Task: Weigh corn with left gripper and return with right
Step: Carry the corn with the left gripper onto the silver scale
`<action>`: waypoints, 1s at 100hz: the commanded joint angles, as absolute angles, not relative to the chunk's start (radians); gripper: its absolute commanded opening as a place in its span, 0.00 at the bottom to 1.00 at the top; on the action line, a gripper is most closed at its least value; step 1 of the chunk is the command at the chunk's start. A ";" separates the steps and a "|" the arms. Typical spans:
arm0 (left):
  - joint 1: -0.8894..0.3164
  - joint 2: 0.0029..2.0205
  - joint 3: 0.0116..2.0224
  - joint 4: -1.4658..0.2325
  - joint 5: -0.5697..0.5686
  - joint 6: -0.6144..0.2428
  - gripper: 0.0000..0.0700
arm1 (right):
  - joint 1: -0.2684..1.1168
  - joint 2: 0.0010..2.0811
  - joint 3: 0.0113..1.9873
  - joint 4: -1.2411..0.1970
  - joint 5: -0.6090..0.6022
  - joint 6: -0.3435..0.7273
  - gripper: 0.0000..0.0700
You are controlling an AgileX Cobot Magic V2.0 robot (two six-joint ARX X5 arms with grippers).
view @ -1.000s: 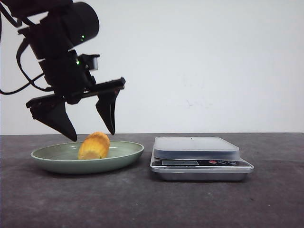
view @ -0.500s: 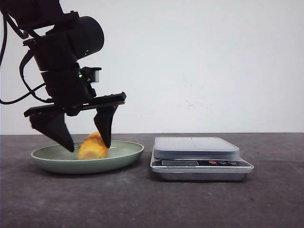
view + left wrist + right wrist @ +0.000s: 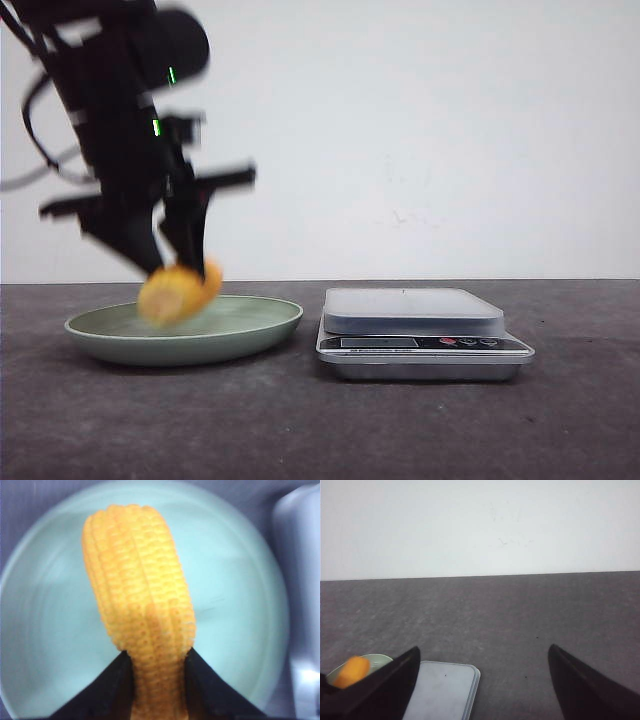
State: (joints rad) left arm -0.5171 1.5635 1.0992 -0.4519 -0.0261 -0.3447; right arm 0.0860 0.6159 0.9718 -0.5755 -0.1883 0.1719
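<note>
I will release the corn, now held just above the green plate, with my left gripper on the middle of the silver kitchen scale's flat grey platform (image 3: 404,299).
My left gripper (image 3: 170,262) is shut on the corn (image 3: 178,291), a stubby orange-yellow cob, and holds it just above the green plate (image 3: 250,328); arm and cob are blurred in the front view. In the left wrist view the corn (image 3: 140,615) sits clamped between both black fingers (image 3: 107,690) over the plate (image 3: 235,605). My right gripper (image 3: 482,652) is open and empty, high above the table. Its view shows the scale (image 3: 442,695), the corn (image 3: 351,671) and a bit of the plate (image 3: 377,657). The right arm is not in the front view.
A silver kitchen scale (image 3: 415,310) with a flat grey platform stands just right of the plate; its edge also shows in the left wrist view (image 3: 302,595). The dark grey table (image 3: 400,430) runs to a white wall behind.
My left gripper came down around the corn, shut on it and is lifting it off the plate, drifting slightly left. The scale and plate have not moved.
</note>
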 commanded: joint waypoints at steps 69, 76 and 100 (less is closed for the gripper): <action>-0.799 1.874 1.531 -0.359 -0.022 -0.485 0.00 | 0.089 0.619 0.990 -0.579 -0.191 0.171 0.74; -0.799 1.917 1.546 -0.360 -0.020 -0.496 0.00 | 0.089 0.619 0.990 -0.586 -0.190 0.171 0.74; -0.800 1.991 1.547 -0.374 -0.019 -0.490 0.01 | 0.089 0.619 0.990 -0.585 -0.183 0.171 0.74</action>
State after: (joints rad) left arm -0.7883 1.9636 1.5200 -0.3782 -0.0200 -0.4900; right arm 0.0860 0.6159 0.9718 -0.5938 -0.1856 0.1722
